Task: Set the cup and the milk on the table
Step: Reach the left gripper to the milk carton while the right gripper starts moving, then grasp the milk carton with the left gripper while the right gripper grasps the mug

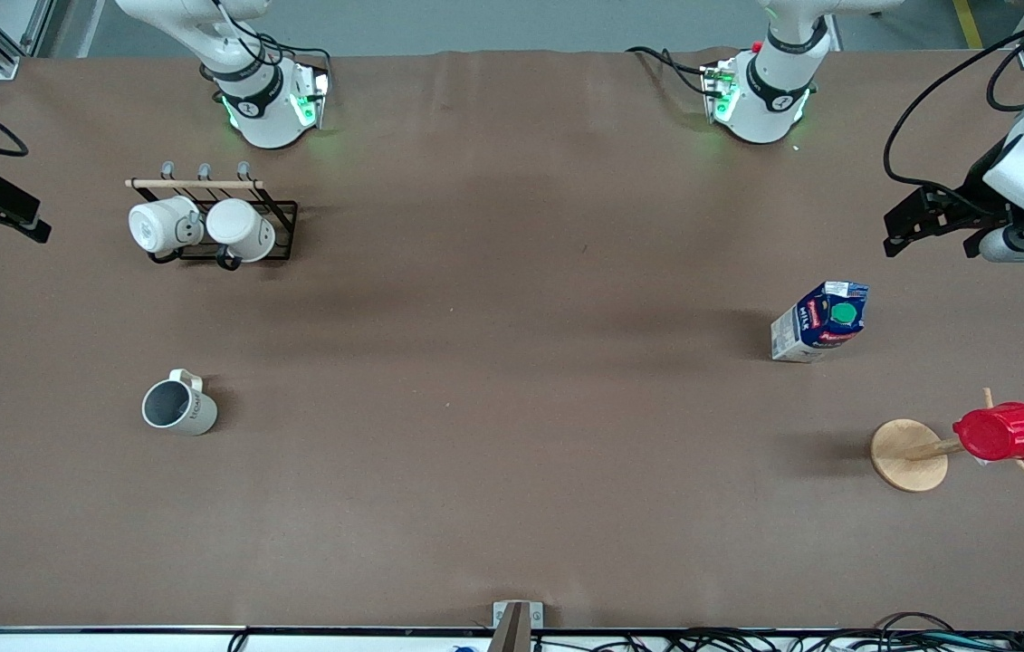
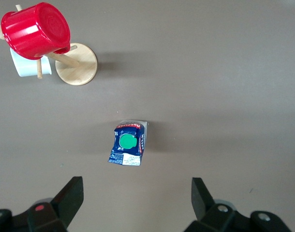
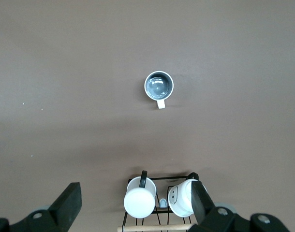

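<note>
The robot's left gripper needs to next go to the milk's upper blue part [image 1: 836, 314] [image 2: 128, 142] beside its green cap and close there, with its fingers on opposite sides.
The cup [image 1: 178, 407], cream-white with a grey inside, stands upright on the brown table [image 1: 512, 380] toward the right arm's end; it also shows in the right wrist view [image 3: 159, 86]. The milk [image 1: 819, 321], blue and white with a green cap, stands upright on the table toward the left arm's end, and shows in the left wrist view [image 2: 128, 143]. My left gripper [image 1: 890, 234] [image 2: 137, 200] is open and empty, up over the table beside the milk. My right gripper [image 1: 0, 217] is open and empty, up over the table's edge [image 3: 135, 203].
A black wire rack [image 1: 281, 231] with two white mugs [image 1: 163, 225] stands farther from the front camera than the cup. A smooth red cup [image 1: 1002, 432] hangs on a wooden stand [image 1: 905, 457], nearer to the front camera than the milk.
</note>
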Action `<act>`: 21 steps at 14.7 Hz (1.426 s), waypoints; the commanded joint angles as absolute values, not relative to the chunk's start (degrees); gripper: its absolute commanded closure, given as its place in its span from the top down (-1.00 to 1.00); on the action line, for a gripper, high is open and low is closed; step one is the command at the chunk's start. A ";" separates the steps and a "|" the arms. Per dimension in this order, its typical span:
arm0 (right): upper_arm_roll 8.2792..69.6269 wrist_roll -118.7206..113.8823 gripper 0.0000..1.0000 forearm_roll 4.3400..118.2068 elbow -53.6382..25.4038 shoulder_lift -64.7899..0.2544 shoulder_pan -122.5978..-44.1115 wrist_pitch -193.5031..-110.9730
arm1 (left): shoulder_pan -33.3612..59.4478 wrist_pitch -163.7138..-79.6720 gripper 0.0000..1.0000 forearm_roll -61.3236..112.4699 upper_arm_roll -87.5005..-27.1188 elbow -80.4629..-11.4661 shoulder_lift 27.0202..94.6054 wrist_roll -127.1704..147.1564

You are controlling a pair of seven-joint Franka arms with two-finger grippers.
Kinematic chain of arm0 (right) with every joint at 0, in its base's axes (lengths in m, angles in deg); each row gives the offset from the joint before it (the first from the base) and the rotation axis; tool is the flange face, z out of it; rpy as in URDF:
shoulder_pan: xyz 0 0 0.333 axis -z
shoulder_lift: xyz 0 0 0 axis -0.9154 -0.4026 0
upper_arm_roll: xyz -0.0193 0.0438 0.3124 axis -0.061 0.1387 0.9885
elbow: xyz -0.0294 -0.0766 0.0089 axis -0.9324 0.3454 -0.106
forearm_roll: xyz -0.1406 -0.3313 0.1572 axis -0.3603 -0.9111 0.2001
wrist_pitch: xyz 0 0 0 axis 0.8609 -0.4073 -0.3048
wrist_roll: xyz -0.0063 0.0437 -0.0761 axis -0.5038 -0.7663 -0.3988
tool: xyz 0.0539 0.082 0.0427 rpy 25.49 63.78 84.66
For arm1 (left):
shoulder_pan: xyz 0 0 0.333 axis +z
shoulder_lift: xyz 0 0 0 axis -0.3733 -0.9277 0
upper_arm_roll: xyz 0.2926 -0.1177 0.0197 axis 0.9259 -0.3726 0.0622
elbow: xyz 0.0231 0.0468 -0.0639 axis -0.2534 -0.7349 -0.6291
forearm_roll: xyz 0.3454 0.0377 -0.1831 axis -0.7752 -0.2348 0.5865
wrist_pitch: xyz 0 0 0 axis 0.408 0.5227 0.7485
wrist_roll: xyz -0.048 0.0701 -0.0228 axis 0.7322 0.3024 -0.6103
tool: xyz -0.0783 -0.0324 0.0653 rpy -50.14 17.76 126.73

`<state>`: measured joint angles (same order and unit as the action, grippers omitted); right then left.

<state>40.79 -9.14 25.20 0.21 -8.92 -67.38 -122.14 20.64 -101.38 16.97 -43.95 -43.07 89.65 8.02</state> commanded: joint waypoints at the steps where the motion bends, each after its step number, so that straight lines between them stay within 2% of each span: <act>1: 41.68 -8.59 1.00 24.52 0.71 -8.89 -66.52 -121.43 | 20.86 -101.21 0.97 15.97 -44.08 -42.93 89.60 7.76; 11: 41.59 -8.24 1.00 24.34 0.71 -9.76 -66.17 -122.22 | 20.95 -101.30 1.00 15.09 -43.91 -42.32 85.22 7.94; 16: 41.50 -1.67 1.00 23.99 0.44 -18.80 -62.40 -130.11 | 22.09 -105.77 1.00 14.38 -43.91 -43.28 80.38 8.38; 19: 41.50 3.87 1.00 23.99 -0.17 -27.14 -59.67 -138.45 | 22.97 -111.74 1.00 14.38 -43.99 -48.45 79.75 7.85; 21: 41.50 4.24 1.00 23.99 -2.45 -30.41 -59.58 -145.04 | 22.97 -114.73 1.00 14.38 -43.99 -51.79 79.75 7.76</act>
<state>40.64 3.15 25.04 -1.25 -27.52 -60.35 -140.82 22.67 -111.65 15.42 -43.63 -47.94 78.47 8.03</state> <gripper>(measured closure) 0.000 0.000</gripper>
